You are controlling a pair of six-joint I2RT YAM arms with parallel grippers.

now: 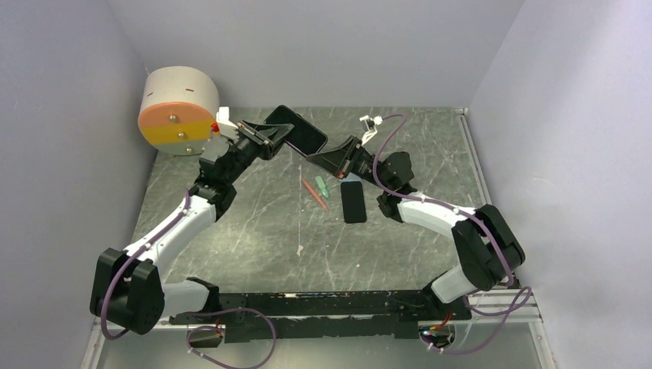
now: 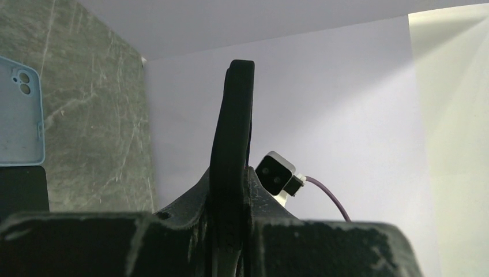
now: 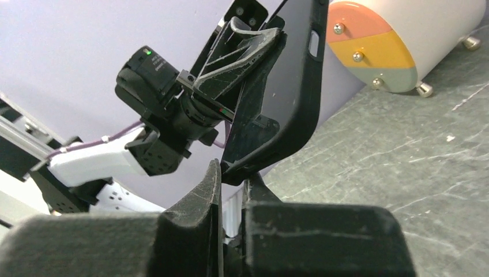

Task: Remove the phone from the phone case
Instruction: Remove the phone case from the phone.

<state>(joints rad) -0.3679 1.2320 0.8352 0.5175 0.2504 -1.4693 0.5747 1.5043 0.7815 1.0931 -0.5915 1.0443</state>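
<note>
The black phone case slants, slotted edge facing away from my right gripper, so I should open, turn the phone case and pinch its corner (image 3: 304, 130) below the slot.
A black phone case (image 1: 296, 129) is held up above the back of the table, between both grippers. My left gripper (image 1: 271, 137) is shut on its left edge. In the left wrist view the case (image 2: 233, 127) stands edge-on between the fingers of that gripper (image 2: 230, 173). My right gripper (image 1: 329, 159) pinches the case's lower right corner. In the right wrist view that corner (image 3: 271, 115) sits between the tips of the gripper (image 3: 233, 172) and the case looks bent. I cannot tell if a phone is inside. A black phone (image 1: 354, 201) lies flat on the table.
A white drum (image 1: 175, 111) with an orange and yellow face stands at the back left and shows in the right wrist view (image 3: 392, 40). A red pen (image 1: 315, 195) and a green one (image 1: 321, 184) lie mid-table. A light blue case (image 2: 20, 112) lies flat.
</note>
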